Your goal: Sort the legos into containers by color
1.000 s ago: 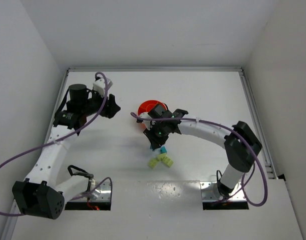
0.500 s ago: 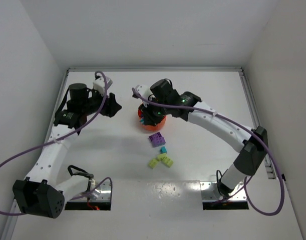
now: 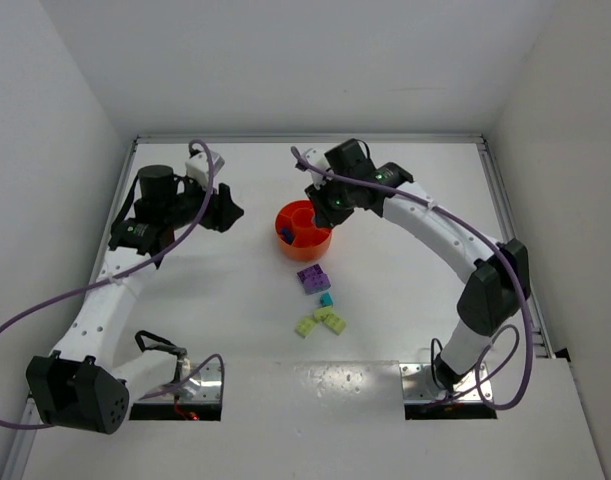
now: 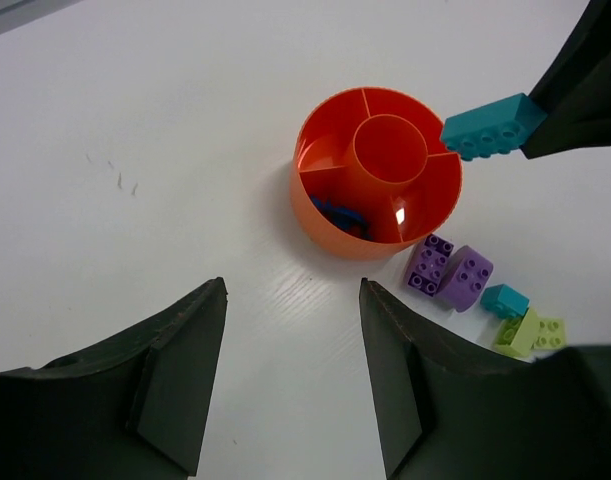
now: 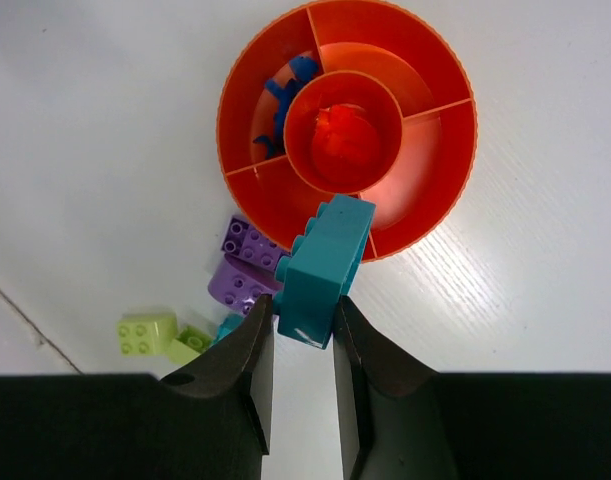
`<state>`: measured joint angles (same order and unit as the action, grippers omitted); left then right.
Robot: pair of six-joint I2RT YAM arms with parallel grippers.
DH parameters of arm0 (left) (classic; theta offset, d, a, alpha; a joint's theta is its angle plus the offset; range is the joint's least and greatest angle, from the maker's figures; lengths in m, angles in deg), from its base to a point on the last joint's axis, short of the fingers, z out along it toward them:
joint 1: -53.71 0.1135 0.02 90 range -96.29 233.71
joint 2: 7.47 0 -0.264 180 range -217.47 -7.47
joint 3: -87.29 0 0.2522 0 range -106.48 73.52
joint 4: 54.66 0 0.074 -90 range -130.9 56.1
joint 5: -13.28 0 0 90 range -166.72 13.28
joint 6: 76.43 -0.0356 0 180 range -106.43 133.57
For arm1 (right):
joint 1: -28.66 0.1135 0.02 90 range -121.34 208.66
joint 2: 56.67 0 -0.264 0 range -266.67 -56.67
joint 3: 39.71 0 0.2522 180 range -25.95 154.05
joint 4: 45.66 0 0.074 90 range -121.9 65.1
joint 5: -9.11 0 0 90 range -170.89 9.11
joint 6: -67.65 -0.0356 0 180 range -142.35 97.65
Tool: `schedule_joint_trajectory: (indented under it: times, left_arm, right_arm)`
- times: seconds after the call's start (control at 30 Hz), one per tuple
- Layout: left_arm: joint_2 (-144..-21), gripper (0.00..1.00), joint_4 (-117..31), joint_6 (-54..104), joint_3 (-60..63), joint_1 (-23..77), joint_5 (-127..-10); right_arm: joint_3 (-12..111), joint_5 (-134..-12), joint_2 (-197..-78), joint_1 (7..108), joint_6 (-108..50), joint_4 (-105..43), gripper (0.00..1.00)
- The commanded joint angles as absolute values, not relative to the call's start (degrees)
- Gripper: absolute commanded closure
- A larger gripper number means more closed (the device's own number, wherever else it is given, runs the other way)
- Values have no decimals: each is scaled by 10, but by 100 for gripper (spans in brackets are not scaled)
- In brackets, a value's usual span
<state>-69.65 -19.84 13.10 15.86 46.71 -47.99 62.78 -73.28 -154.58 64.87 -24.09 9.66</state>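
The teal lego, now held higher than the bowl's rim, will be released by my right gripper in the orange bowl's empty ring section (image 3: 310, 243) (image 5: 293, 195) that is closest to the purple legos.
The orange bowl (image 3: 303, 252) stands mid-table, with blue legos (image 5: 280, 105) in one ring section. My right gripper (image 3: 330, 207) hangs above the bowl's far right rim, shut on a teal lego (image 5: 325, 265). The left wrist view shows that lego (image 4: 492, 127) beside the bowl (image 4: 320, 225), held higher than its rim. In the right wrist view, the gripper (image 5: 300, 305) looks down on the bowl (image 5: 425, 60). Two purple legos (image 3: 312, 278), a small teal one (image 3: 326, 299) and yellow-green ones (image 3: 320, 321) lie near the bowl. My left gripper (image 3: 228, 212) is open and empty, left of the bowl.
The loose legos also show in the left wrist view: purple (image 4: 448, 272), teal (image 4: 505, 300), yellow-green (image 4: 530, 333). White walls close in the table on the left, back and right. A purple cable runs along each arm.
My right gripper has lifted from the loose pile with the teal lego and swung away over the bowl to its far right rim. The left arm has not moved.
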Motion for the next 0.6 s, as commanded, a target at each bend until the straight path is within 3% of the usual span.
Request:
schedule_joint_trajectory:
  times: [0.0,0.57]
  left_arm:
    - [-698,39,-222,142,159,475,-470]
    - [-698,39,-232,142,175,475,-475]
  right_arm:
    - [661,-689,-1549,641,-251,104,84]
    - [667,-645,-1582,641,-245,120,85]
